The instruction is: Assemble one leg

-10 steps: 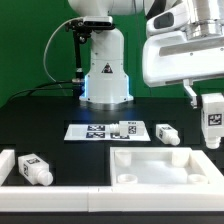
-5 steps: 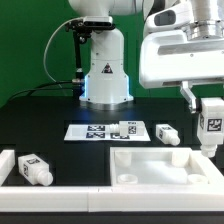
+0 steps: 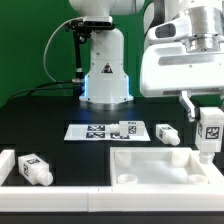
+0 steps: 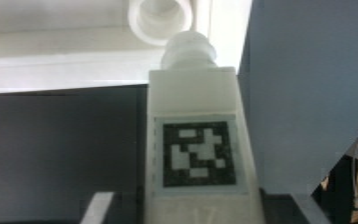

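Note:
Next, my gripper lets go of the white leg, standing upright in the white panel's front corner hole (image 3: 198,180) (image 4: 160,18) that is below my gripper.
My gripper (image 3: 203,108) is shut on a white leg (image 3: 210,133) with a black-and-white tag on its side, held upright at the exterior view's right. Its lower tip hangs just over the near right corner of the large white square panel (image 3: 160,170). In the wrist view the leg (image 4: 197,130) fills the middle between my fingers, its threaded tip pointing at a round corner hole (image 4: 155,17) of the panel. Three more legs lie loose: one (image 3: 128,129) by the marker board, one (image 3: 167,132) to its right, one (image 3: 35,170) at the front left.
The marker board (image 3: 92,131) lies flat in the middle of the black table. The robot base (image 3: 105,72) stands behind it. A white block (image 3: 5,165) sits at the front left edge. A green wall is behind.
My gripper has moved down and slightly toward the exterior view's left with the leg, bringing its tip closer to the panel's near right corner.

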`<move>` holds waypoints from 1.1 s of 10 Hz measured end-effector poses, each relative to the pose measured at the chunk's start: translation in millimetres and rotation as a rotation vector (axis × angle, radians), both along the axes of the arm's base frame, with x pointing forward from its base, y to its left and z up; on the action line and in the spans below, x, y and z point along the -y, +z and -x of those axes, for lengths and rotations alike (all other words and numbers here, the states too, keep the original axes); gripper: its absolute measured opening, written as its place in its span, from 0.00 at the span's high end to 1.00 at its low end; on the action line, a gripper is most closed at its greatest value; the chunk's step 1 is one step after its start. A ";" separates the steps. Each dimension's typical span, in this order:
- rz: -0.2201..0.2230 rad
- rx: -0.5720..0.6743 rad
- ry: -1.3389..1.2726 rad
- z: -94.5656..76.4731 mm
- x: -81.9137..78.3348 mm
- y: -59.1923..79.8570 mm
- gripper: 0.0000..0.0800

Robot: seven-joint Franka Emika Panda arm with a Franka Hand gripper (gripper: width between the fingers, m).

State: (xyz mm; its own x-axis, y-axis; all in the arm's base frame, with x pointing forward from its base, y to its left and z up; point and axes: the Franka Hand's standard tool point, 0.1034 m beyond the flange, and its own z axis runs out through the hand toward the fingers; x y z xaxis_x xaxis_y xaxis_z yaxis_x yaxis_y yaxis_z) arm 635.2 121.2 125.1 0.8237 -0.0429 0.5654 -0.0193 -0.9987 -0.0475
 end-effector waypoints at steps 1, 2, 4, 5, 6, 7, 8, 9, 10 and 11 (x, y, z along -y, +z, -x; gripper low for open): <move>0.007 -0.002 0.001 0.5 2.6 -3.6 0.64; 0.024 -0.004 0.014 -1.2 9.6 -5.8 0.64; 0.030 -0.013 0.003 -2.3 17.4 -14.1 0.64; 0.029 -0.021 0.002 -0.3 15.3 -20.1 0.64; 0.024 -0.023 -0.006 0.5 13.7 -23.3 0.64; 0.018 -0.023 -0.007 1.0 9.4 -24.9 0.64; 0.014 -0.024 -0.011 0.7 6.9 -26.9 0.64; 0.015 -0.023 -0.012 0.4 6.8 -29.2 0.64; 0.013 -0.023 -0.021 1.2 7.7 -32.7 0.64; 0.014 -0.026 -0.023 2.6 7.4 -37.0 0.64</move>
State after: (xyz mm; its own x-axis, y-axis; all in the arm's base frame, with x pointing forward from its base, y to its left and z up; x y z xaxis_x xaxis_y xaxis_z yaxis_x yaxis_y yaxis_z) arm 632.6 113.7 88.1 0.8371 -0.0537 0.5445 -0.0429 -0.9986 -0.0325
